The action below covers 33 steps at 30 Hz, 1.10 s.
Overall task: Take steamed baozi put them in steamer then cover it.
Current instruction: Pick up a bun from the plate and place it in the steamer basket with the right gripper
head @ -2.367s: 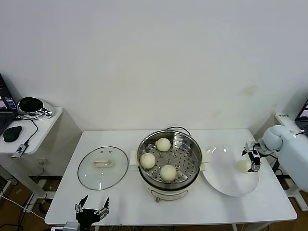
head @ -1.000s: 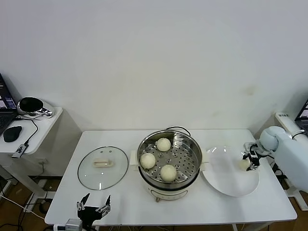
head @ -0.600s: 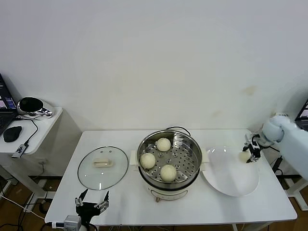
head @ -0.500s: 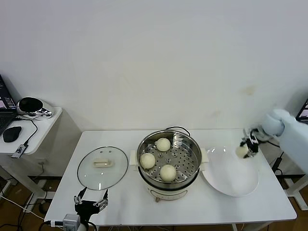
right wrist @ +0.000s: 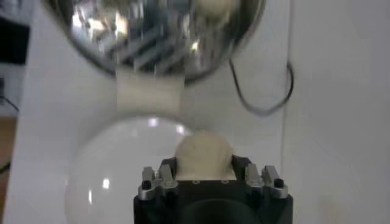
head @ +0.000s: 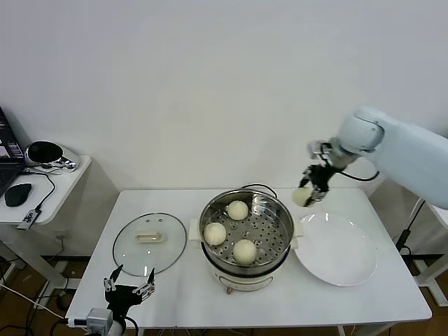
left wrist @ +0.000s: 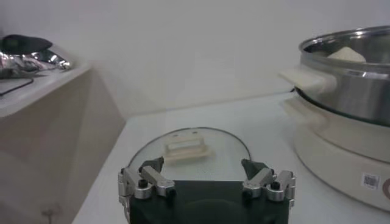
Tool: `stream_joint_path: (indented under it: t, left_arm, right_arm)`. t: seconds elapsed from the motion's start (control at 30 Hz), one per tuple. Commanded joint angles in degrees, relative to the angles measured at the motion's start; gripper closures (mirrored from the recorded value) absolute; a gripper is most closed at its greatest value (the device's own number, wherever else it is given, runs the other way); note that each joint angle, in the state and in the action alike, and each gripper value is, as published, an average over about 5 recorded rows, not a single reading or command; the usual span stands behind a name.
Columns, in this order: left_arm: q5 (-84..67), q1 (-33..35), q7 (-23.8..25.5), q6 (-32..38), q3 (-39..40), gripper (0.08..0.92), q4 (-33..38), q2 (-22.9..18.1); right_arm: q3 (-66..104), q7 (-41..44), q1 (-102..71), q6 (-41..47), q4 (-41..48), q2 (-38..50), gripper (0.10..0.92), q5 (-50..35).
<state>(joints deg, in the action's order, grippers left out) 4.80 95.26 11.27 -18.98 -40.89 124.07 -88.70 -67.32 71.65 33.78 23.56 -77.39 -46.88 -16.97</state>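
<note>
Next, my right gripper sets the baozi free on the bare part of the steamer's tray (head: 267,225) (right wrist: 167,52) that faces the white plate.
The steel steamer (head: 246,231) stands mid-table on its cream base, with three baozi (head: 244,250) on its perforated tray. A fourth baozi (head: 302,197) hangs in the air just right of the steamer's far rim, with my right gripper (head: 311,189) shut on it; the right wrist view shows this bun (right wrist: 204,155) between the jaws, above the plate and near the steamer (right wrist: 158,36). The glass cover (head: 149,243) lies flat on the table left of the steamer. My left gripper (head: 128,292) waits open at the table's front edge, facing the cover (left wrist: 187,155).
A bare white plate (head: 336,248) lies right of the steamer. A black cable (right wrist: 268,91) runs behind the steamer. A side table (head: 42,183) with a mouse and a shiny item stands at the left. The steamer's side handle (left wrist: 308,78) juts toward the cover.
My right gripper has lifted the baozi off the plate and carried it up and left to the steamer's far right rim. The left gripper stays near the front edge.
</note>
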Motion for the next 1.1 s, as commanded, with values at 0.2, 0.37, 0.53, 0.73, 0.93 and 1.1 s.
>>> stream_joint_path:
  t: [0.2, 0.37, 0.53, 0.73, 0.93, 1.1]
  left_arm:
    - [-0.86, -0.35, -0.03, 0.02, -0.56, 0.177, 0.2, 0.25]
    - [-1.17, -0.76, 0.05, -0.07, -0.55, 0.177, 0.38, 0.62]
    - [-1.54, -1.02, 0.13, -0.15, -0.26, 0.177, 0.13, 0.55]
    - [-1.84, -1.18, 0.18, -0.13, -0.18, 0.177, -0.27, 0.4]
    - [-1.79, -1.2, 0.17, -0.11, -0.06, 0.177, -0.58, 0.3]
    - [-1.79, -1.29, 0.19, -0.11, -0.09, 0.177, -0.7, 0.32]
  right_arm:
    - [-8.66, -0.95, 1.67, 8.1, 2.37, -16.3, 0.457, -5.24]
    - [-9.86, -0.91, 0.81, 8.54, 2.86, -17.22, 0.457, -2.81]
    - [-9.82, -1.66, -1.22, 9.2, 2.88, -17.2, 0.457, -0.08]
    - [-9.0, -2.39, -3.52, 9.65, 3.59, -17.53, 0.455, 2.84]
    - [-8.88, -2.62, -4.61, 9.51, 4.46, -17.51, 0.454, 4.41]
    - [-8.43, -2.74, -5.69, 9.45, 4.55, -17.15, 0.451, 5.27]
